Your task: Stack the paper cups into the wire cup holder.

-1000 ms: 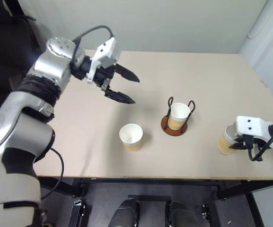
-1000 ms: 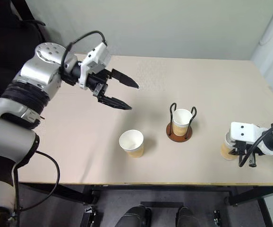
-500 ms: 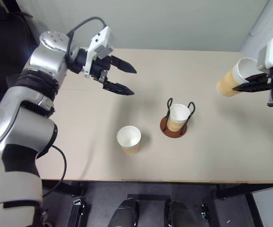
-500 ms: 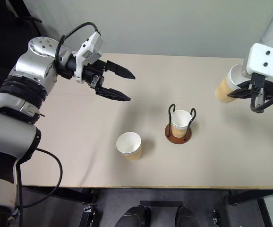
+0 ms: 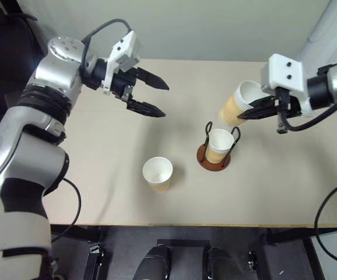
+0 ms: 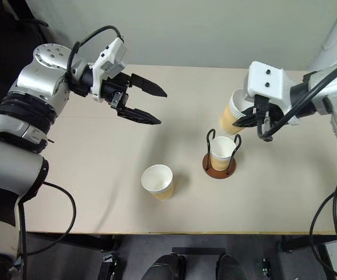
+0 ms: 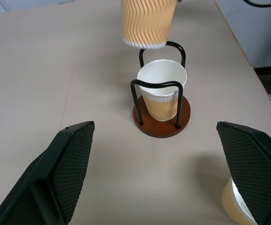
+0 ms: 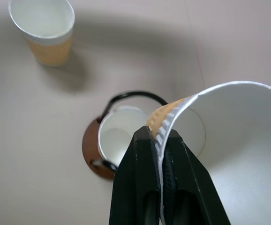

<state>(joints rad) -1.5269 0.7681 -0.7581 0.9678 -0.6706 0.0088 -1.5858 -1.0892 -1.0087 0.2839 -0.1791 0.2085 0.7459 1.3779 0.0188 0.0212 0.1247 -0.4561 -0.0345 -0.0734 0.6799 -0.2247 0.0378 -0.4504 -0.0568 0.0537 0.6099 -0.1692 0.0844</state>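
The paper cup in my right gripper will be let go inside the cup [image 5: 220, 140] [image 8: 121, 134] that stands between the black loops of the holder.
The wire cup holder [image 5: 214, 157] stands mid-table with one paper cup [image 5: 219, 143] upright inside its black loops. My right gripper [image 5: 260, 108] is shut on the rim of a second paper cup [image 5: 237, 102], holding it tilted in the air just above and behind the holder; the right wrist view has my fingers [image 8: 149, 187] pinching that rim with the holder [image 8: 92, 151] below. A third paper cup [image 5: 157, 172] stands upright on the table toward the front left of the holder. My left gripper [image 5: 155, 99] hovers open and empty over the table's back left.
The beige table [image 5: 98, 175] has its front edge close to the standing cup. A pale wall runs behind the table. Dark chairs stand at the far left.
My right gripper lifted the cup from the table's right front, raised it high, then carried it left to just above the holder. The left gripper moved back a little.
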